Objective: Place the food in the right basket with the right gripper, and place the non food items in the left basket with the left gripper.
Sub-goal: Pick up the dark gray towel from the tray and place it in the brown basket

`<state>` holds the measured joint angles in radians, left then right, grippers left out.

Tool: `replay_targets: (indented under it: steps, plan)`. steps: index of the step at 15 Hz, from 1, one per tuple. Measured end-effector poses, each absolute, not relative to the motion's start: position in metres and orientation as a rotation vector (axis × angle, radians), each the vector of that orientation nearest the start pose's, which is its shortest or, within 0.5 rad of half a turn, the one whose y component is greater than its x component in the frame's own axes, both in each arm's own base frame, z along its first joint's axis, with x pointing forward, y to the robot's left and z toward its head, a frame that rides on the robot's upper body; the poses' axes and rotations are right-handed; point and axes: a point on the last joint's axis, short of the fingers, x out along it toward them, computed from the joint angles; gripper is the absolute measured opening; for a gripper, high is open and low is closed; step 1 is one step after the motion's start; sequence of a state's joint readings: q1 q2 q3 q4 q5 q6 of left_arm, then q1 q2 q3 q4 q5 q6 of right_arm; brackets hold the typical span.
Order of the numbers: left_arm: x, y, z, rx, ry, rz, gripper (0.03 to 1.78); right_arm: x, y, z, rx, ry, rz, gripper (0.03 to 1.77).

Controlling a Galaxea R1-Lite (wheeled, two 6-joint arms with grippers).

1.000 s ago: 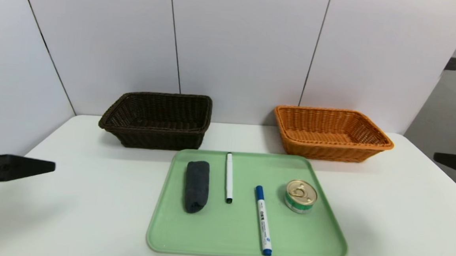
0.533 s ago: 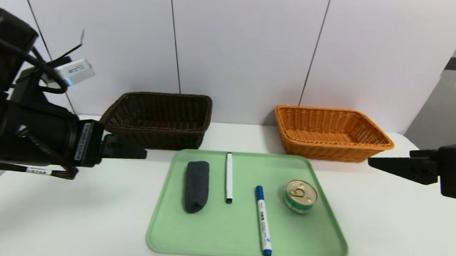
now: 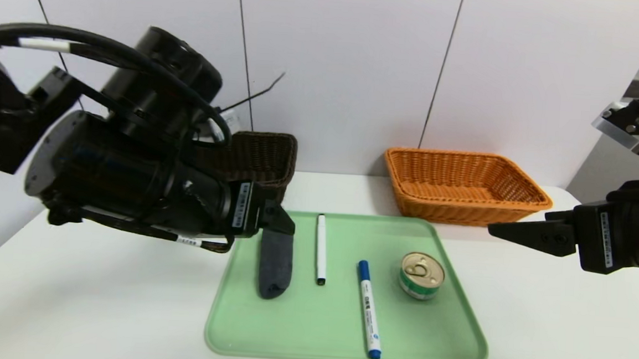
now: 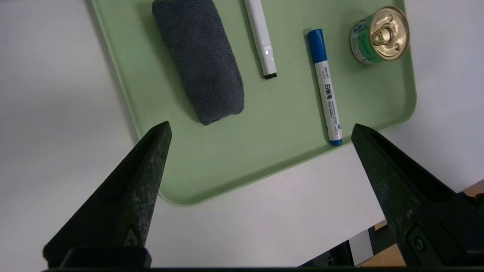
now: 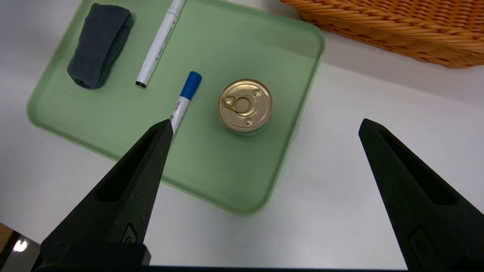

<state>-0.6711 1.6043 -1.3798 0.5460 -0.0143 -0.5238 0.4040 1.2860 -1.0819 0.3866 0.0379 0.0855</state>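
Observation:
Next, I close my left gripper across the middle (image 3: 276, 258) (image 4: 199, 61) of the folded dark grey cloth, next to the slim white marker.
The food, a short tin can (image 3: 421, 274) with a gold pull-ring lid, stands on the right of a green tray (image 3: 316, 323). A folded dark grey cloth (image 3: 275, 263), a slim white marker (image 3: 321, 249) and a blue-capped marker (image 3: 368, 310) lie left of it. My left gripper (image 3: 286, 224) hovers open high above the tray, by the cloth's near end, empty (image 4: 261, 125). My right gripper (image 3: 496, 230) hangs open and empty (image 5: 266, 121), right of the tray and above the table. The dark brown left basket (image 3: 265, 154) is mostly hidden behind my left arm. The orange right basket (image 3: 463, 185) stands behind the tray.
The white table (image 3: 554, 327) runs bare on both sides of the tray. A white panelled wall (image 3: 348, 65) stands close behind both baskets. My bulky left arm (image 3: 121, 162) fills the space above the table's left half.
Both arms have swung in from the sides. The left one moved right, over the tray's left edge, covering most of the dark basket. The right one moved left toward the tray.

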Motion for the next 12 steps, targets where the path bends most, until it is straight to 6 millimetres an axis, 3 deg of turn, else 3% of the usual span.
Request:
replay_targets:
  steps: [6, 12]
  plan:
    - [0.241, -0.211, 0.222, -0.211, 0.968, -0.29, 1.69, 0.174, 0.075, 0.269, 0.011, 0.612, 0.387, 1.7]
    - [0.271, -0.224, 0.184, -0.171, 1.017, -0.158, 1.69, 0.174, 0.073, 0.266, 0.012, 0.626, 0.378, 1.7]
